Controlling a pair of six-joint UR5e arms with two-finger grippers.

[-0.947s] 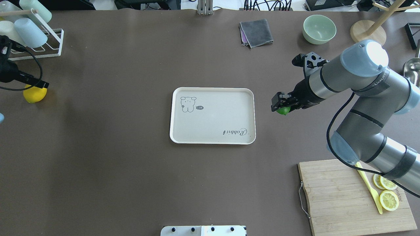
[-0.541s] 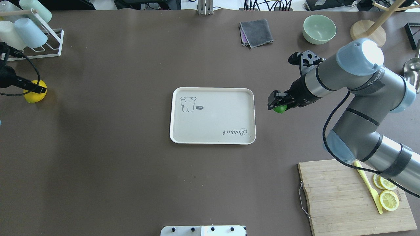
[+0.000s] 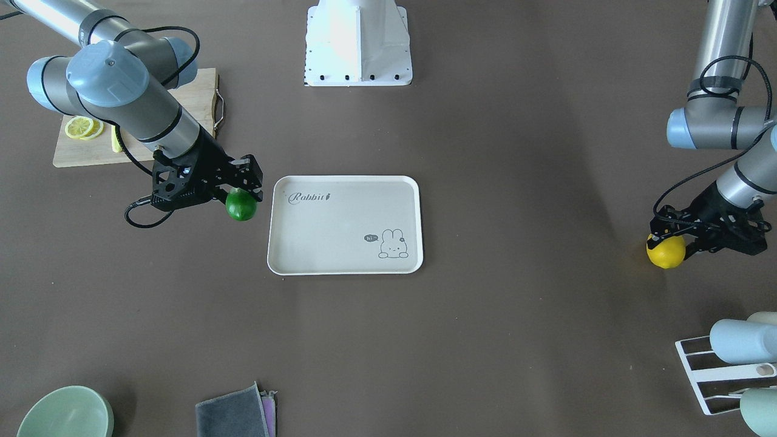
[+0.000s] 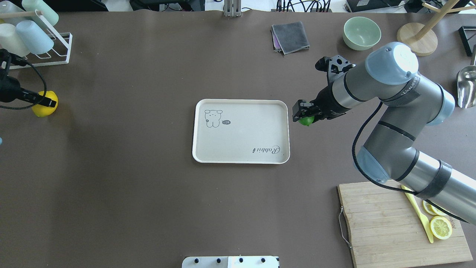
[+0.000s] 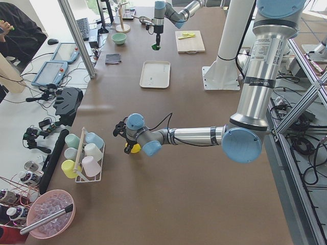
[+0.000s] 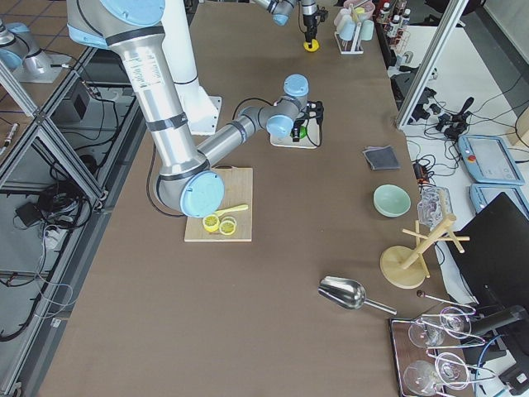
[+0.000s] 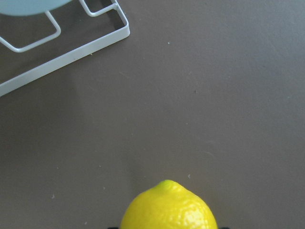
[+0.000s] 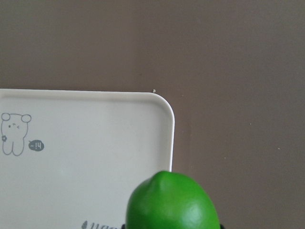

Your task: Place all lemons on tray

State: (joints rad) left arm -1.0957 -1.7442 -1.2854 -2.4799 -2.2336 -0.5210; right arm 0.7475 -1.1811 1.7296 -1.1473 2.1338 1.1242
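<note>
Next, my left gripper lets go of the yellow lemon on the beige tray, between the rabbit drawing's ears and the tray's rim [image 3: 380,199].
The beige tray [image 4: 245,136] lies mid-table, also in the front view [image 3: 340,233] and the right wrist view [image 8: 95,152]. My right gripper [image 4: 304,114] is shut on the green lemon [image 4: 307,121] and holds it above the table, just right of the tray's right rim. The green lemon also shows in the front view [image 3: 241,206] and the right wrist view [image 8: 171,202]. My left gripper [image 4: 42,99] is shut on the yellow lemon [image 4: 41,109] at the table's far left, also seen in the front view [image 3: 665,252] and the left wrist view [image 7: 167,207]. I cannot tell whether it touches the table.
A wooden cutting board [image 4: 386,227] with lemon slices [image 4: 440,227] and a yellow toy knife [image 4: 420,213] lies front right. A green bowl [image 4: 362,32], grey cloth [image 4: 290,36] and wooden stand [image 4: 416,35] sit at the back right. A cup rack [image 4: 37,41] stands back left.
My right gripper has carried the green lemon left, closer to the tray's right rim. My left gripper has moved the yellow lemon slightly right.
</note>
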